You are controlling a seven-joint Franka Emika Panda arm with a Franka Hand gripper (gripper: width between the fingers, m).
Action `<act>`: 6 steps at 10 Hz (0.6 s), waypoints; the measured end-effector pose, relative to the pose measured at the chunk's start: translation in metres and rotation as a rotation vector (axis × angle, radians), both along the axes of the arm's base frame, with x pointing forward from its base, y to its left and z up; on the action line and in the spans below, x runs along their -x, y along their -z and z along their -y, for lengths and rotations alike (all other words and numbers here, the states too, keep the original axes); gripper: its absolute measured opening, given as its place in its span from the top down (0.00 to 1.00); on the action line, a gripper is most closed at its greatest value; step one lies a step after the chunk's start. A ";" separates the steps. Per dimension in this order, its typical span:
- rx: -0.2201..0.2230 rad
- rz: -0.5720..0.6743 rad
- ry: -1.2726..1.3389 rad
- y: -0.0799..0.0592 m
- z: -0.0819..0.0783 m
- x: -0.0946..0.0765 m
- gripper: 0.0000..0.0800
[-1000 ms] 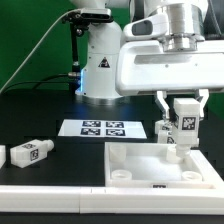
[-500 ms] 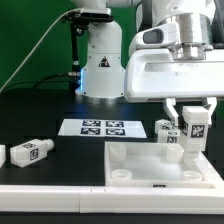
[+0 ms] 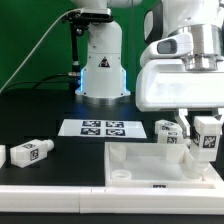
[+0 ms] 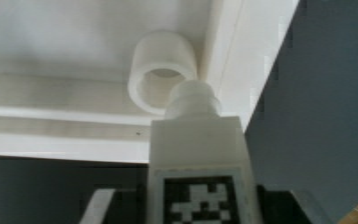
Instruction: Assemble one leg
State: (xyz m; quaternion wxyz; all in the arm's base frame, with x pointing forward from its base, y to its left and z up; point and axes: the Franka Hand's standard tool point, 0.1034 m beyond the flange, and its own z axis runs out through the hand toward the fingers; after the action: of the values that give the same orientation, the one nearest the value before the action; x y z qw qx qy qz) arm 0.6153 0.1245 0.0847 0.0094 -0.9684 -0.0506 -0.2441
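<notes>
My gripper needs to release the leg so that it is upright in the round white socket (image 3: 191, 176) (image 4: 160, 86) just below the leg's tip, on the square piece.
My gripper (image 3: 205, 140) is shut on a leg (image 3: 207, 137), a small white block with a black-and-white tag, and holds it upright over the corner of the large flat white square piece (image 3: 150, 160) on the exterior view's right. In the wrist view the held leg (image 4: 197, 160) points its tip at a round white socket (image 4: 158, 72) in that piece (image 4: 60, 105), close above it. Another leg (image 3: 168, 131) lies behind the piece. Two more legs (image 3: 30, 152) lie at the exterior view's left.
The marker board (image 3: 102, 127) lies flat behind the square piece. The robot's white base (image 3: 100, 60) stands at the back. A white ledge (image 3: 60, 185) runs along the table's front.
My gripper has moved toward the exterior view's right and slightly down with the leg in it, from above the square piece's back edge to its right corner.
</notes>
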 end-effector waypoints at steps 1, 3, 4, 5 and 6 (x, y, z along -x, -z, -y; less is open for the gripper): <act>0.001 0.017 0.000 0.000 0.000 -0.002 0.64; 0.005 0.017 0.002 -0.001 0.007 -0.004 0.64; 0.008 0.017 0.003 -0.001 0.011 -0.004 0.64; 0.008 0.015 0.007 0.000 0.014 -0.004 0.64; 0.009 0.016 0.008 0.001 0.014 -0.003 0.64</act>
State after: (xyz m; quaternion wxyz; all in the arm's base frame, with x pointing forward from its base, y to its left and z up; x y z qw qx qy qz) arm 0.6178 0.1101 0.0839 0.0038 -0.9666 -0.0479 -0.2518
